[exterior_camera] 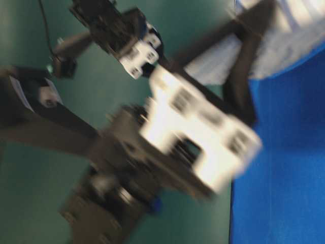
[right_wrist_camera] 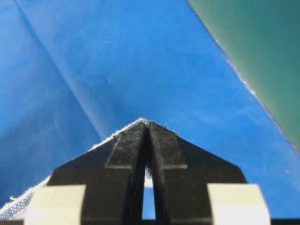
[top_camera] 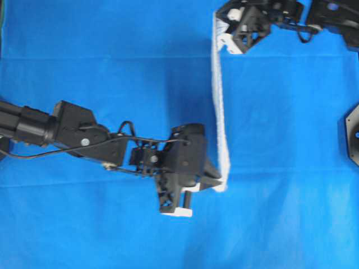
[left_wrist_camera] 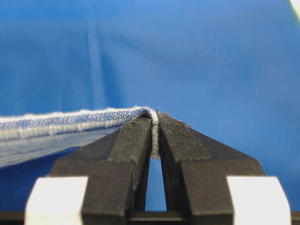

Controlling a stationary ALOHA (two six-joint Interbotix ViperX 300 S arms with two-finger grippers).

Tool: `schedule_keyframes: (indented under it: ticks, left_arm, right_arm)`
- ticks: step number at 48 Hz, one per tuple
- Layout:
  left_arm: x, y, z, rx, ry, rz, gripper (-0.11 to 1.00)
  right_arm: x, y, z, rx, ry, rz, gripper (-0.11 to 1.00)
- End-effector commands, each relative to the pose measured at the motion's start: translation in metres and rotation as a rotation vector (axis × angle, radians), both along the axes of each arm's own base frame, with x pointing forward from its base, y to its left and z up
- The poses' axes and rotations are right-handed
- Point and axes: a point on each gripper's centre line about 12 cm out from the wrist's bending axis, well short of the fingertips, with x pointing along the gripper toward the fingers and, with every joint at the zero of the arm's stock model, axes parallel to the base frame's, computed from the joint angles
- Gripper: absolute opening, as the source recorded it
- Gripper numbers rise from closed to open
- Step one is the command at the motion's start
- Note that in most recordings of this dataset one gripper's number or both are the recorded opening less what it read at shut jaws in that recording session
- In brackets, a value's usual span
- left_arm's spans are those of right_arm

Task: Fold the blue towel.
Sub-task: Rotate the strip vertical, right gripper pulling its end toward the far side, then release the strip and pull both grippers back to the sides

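I will use my right gripper to let go of the blue-striped white towel's corner at the far end of the folded towel strip.
The blue-striped white towel [top_camera: 220, 101] is held up off the table and seen edge-on from overhead as a narrow white band running from top to bottom. My left gripper [top_camera: 222, 182] is shut on its lower corner; in the left wrist view the striped hem [left_wrist_camera: 70, 123] runs off to the left from the pinched corner between the jaws of the left gripper [left_wrist_camera: 155, 123]. My right gripper [top_camera: 220, 28] is shut on the upper corner, and the right wrist view shows a white towel edge [right_wrist_camera: 112, 137] at the tips of the right gripper [right_wrist_camera: 148, 125]. The table-level view is blurred.
The plain blue table covering [top_camera: 101, 67] lies under everything. Its edge meets a green surface [right_wrist_camera: 262, 51] at the right of the right wrist view. A black mount [top_camera: 350, 131] sits at the right edge of the overhead view. The left arm [top_camera: 67, 131] reaches in from the left.
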Motion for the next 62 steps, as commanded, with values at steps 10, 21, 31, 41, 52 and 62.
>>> schedule_keyframes:
  ticks: [10, 21, 31, 41, 52, 62]
  left_arm:
    - [-0.048, -0.001, -0.001, -0.088, 0.011, 0.035, 0.02]
    - [-0.065, 0.002, -0.015, -0.118, 0.055, 0.062, 0.02]
    - [-0.062, 0.002, -0.016, -0.107, 0.054, 0.056, 0.03]
    - [-0.061, 0.006, -0.016, -0.105, 0.053, 0.063, 0.05]
    - [-0.068, 0.012, -0.015, -0.094, 0.086, 0.072, 0.57]
    - [-0.092, 0.027, 0.001, -0.080, 0.163, 0.102, 0.82]
  right_arm:
    - [0.043, -0.011, -0.001, -0.027, -0.011, 0.040, 0.02]
    - [0.052, -0.013, -0.003, -0.035, -0.008, 0.053, 0.02]
    - [0.054, -0.009, -0.007, -0.031, 0.002, 0.063, 0.02]
    - [0.055, -0.008, -0.007, -0.034, 0.004, 0.069, 0.02]
    - [0.052, -0.008, -0.002, -0.061, 0.008, 0.084, 0.41]
    - [0.040, -0.002, 0.016, -0.091, -0.013, 0.095, 0.54]
